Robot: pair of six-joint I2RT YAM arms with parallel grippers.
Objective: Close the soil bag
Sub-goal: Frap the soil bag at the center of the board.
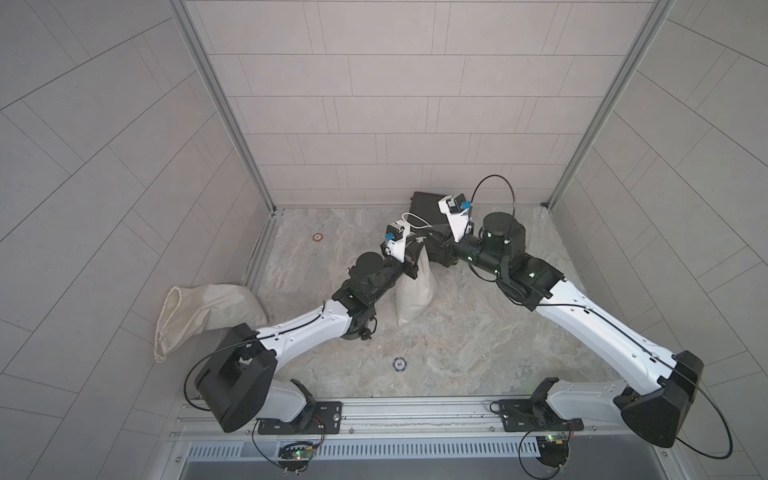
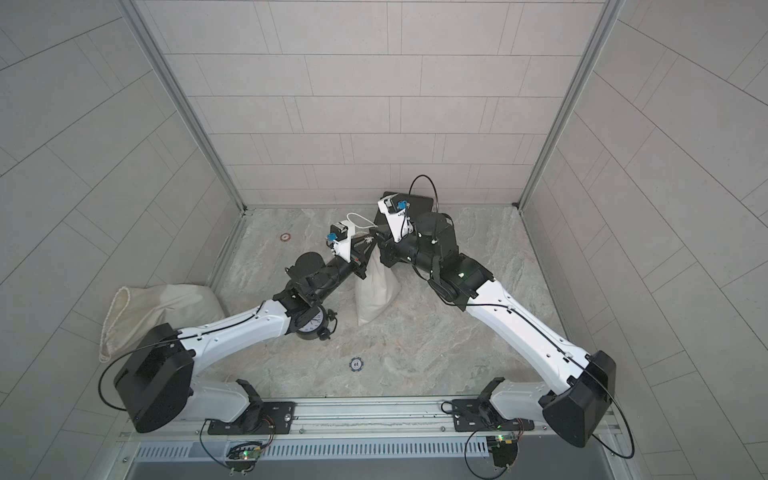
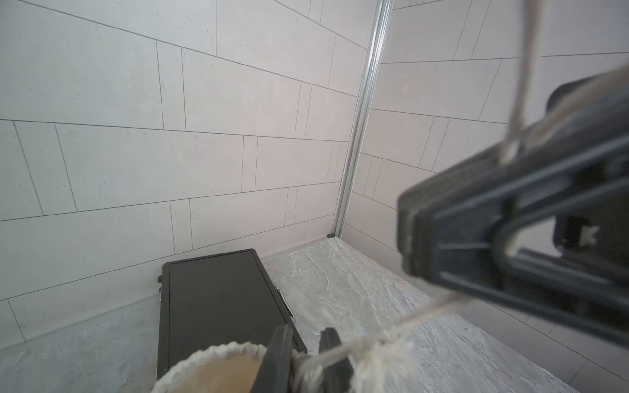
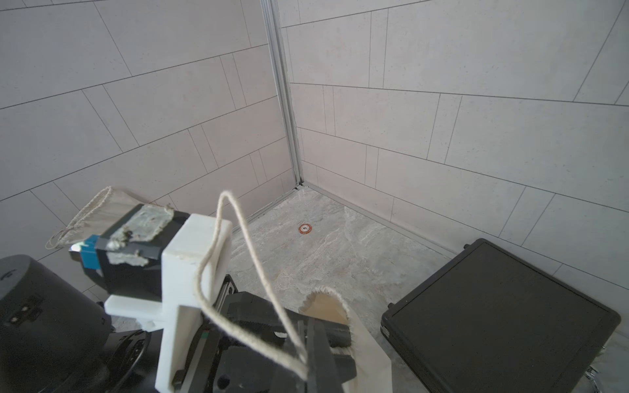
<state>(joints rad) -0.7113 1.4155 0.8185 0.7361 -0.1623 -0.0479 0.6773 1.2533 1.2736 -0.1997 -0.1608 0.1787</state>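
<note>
The drawstring, now held just above the bag's opening, will be released by my right gripper out to the right of the soil bag (image 1: 414,269), after being pulled away from my left gripper.
The cream cloth soil bag (image 1: 415,291) (image 2: 376,291) stands upright mid-table, with both grippers at its top. My left gripper (image 3: 304,364) (image 1: 415,251) is shut on the bag's rim, with bunched fabric and cord between its narrow jaws. Beside one jaw the mouth (image 3: 218,371) (image 4: 326,306) still gapes. The white drawstring (image 4: 238,217) (image 1: 415,219) arcs up in a loop over the left wrist. My right gripper (image 4: 316,326) (image 3: 408,231) is shut on that drawstring just above the mouth. A frayed tassel (image 3: 384,357) hangs on the cord close to the left jaws.
A black case (image 1: 424,205) (image 3: 221,299) (image 4: 503,313) lies flat against the back wall behind the bag. A second cloth bag (image 1: 199,307) slumps at the left edge. An alarm clock (image 2: 311,326) sits under the left forearm. An orange chip (image 1: 318,237) and a blue chip (image 1: 399,364) lie on the table.
</note>
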